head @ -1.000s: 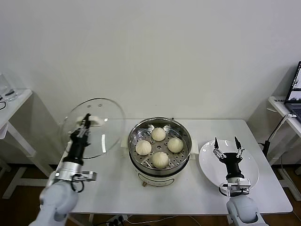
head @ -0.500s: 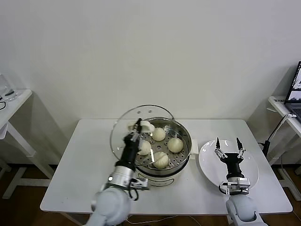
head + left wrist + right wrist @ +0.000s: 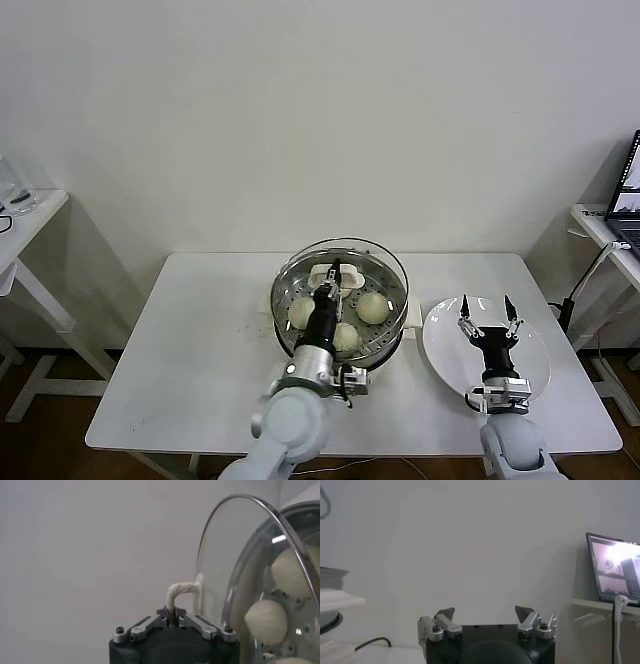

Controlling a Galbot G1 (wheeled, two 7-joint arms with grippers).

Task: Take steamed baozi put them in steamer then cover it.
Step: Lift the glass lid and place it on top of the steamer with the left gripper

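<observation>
The robot's left gripper needs to release the clear glass cover on the steel steamer's rim, closed over the cream-white baozi [image 3: 340, 311].
The steel steamer [image 3: 285, 315] stands mid-table with several cream-white baozi [image 3: 372, 306] on its perforated tray. My left gripper [image 3: 333, 269] is shut on the white handle [image 3: 340, 277] of the clear glass cover [image 3: 385, 262], holding it tilted right over the steamer. In the left wrist view the fingers pinch the handle [image 3: 181, 588], the cover [image 3: 225, 555] stands beside them, and baozi [image 3: 266, 621] show through the glass. My right gripper [image 3: 487, 305] is open and empty, pointing forward above the white plate [image 3: 440, 350]; it also shows in the right wrist view [image 3: 485, 613].
The white plate lies on the table to the right of the steamer. A side table [image 3: 25, 215] stands at the far left. Another at the far right holds a laptop [image 3: 628, 185], with a cable [image 3: 580, 280] hanging near the table's right edge.
My left arm has carried the glass cover from the table's left side rightward until it is over the steamer. The right gripper has stayed over the plate.
</observation>
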